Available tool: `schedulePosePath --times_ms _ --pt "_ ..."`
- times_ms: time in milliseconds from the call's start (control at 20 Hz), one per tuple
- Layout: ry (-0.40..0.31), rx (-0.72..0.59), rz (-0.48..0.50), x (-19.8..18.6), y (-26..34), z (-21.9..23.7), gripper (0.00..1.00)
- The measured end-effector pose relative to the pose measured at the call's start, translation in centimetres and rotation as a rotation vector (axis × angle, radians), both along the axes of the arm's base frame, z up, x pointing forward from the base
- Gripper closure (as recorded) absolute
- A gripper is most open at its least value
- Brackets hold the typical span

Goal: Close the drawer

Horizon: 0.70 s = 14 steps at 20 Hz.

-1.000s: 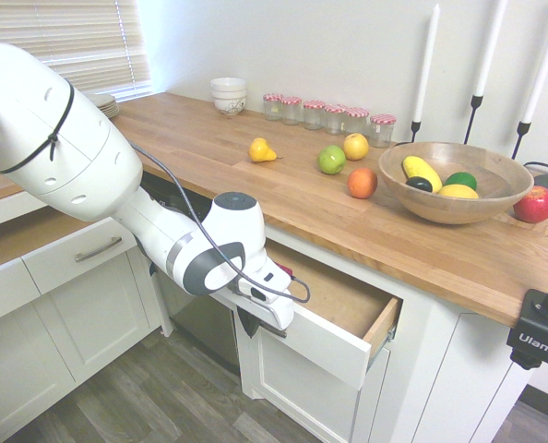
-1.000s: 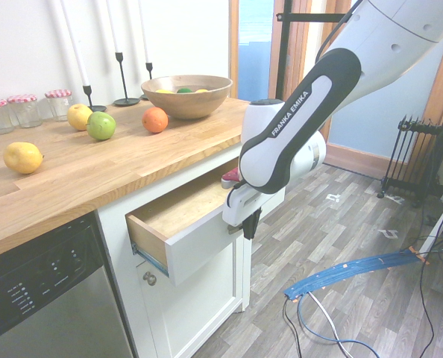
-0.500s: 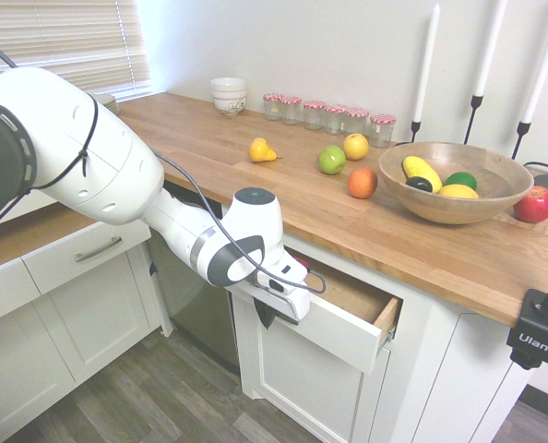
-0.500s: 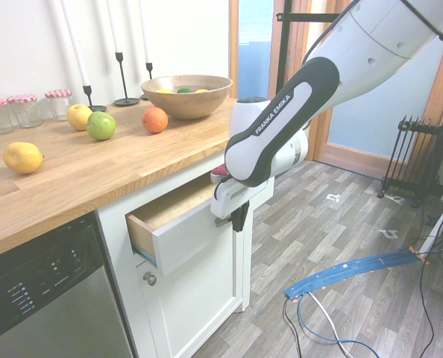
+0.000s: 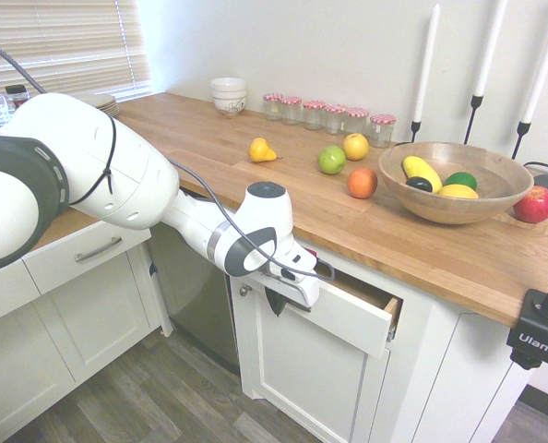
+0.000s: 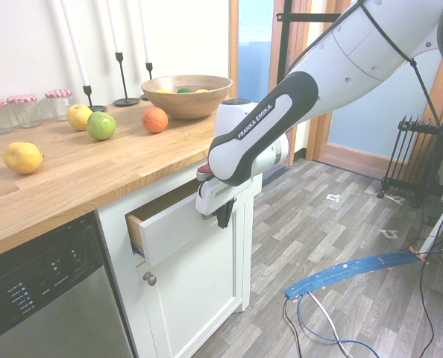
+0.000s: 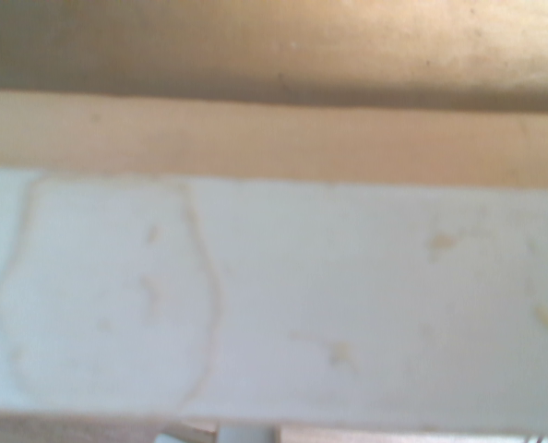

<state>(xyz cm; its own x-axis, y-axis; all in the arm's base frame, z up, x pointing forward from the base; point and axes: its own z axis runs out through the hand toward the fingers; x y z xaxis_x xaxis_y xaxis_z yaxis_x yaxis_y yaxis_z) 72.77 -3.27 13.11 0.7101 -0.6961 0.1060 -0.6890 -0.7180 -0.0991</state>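
Next, I will push the drawer until it is nearly flush with the white cabinet, just under the wooden countertop's front edge point(image 5: 324, 293), and only open my gripper after backing away from it.
The drawer point(image 5: 348, 320) sits under the wooden countertop, pulled out only a little, and a thin strip of its light wood box point(image 5: 391, 312) shows at the right end. From the other side its white front point(image 6: 173, 233) stands a short way out of the cabinet. My gripper point(image 5: 276, 300) is shut, its dark fingers pointing down at the handle of the drawer front. In the second exterior view the gripper point(image 6: 224, 215) is at the handle, near the front's middle. The wrist view is filled by the blurred white drawer front point(image 7: 283, 295) with a wood band above it.
Fruit, a wooden bowl point(image 5: 454, 182), several jars and candlesticks stand on the countertop point(image 5: 209, 138). A dishwasher point(image 6: 42, 298) lies beside the drawer, and a white cabinet door with a round knob point(image 6: 150, 278) is below it. More white drawers point(image 5: 80, 254) are on the left.
The drawer has slid from about half open to a narrow gap. My arm and gripper moved with its front toward the cabinet.
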Motion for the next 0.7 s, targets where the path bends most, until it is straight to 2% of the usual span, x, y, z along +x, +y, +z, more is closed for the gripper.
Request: schedulePosePath --times_ms 400,700 --pt "-0.003 0.005 -0.001 2.3 -0.4 1.0 1.00" --pt "0.008 0.008 -0.012 2.4 -0.3 1.0 1.00"
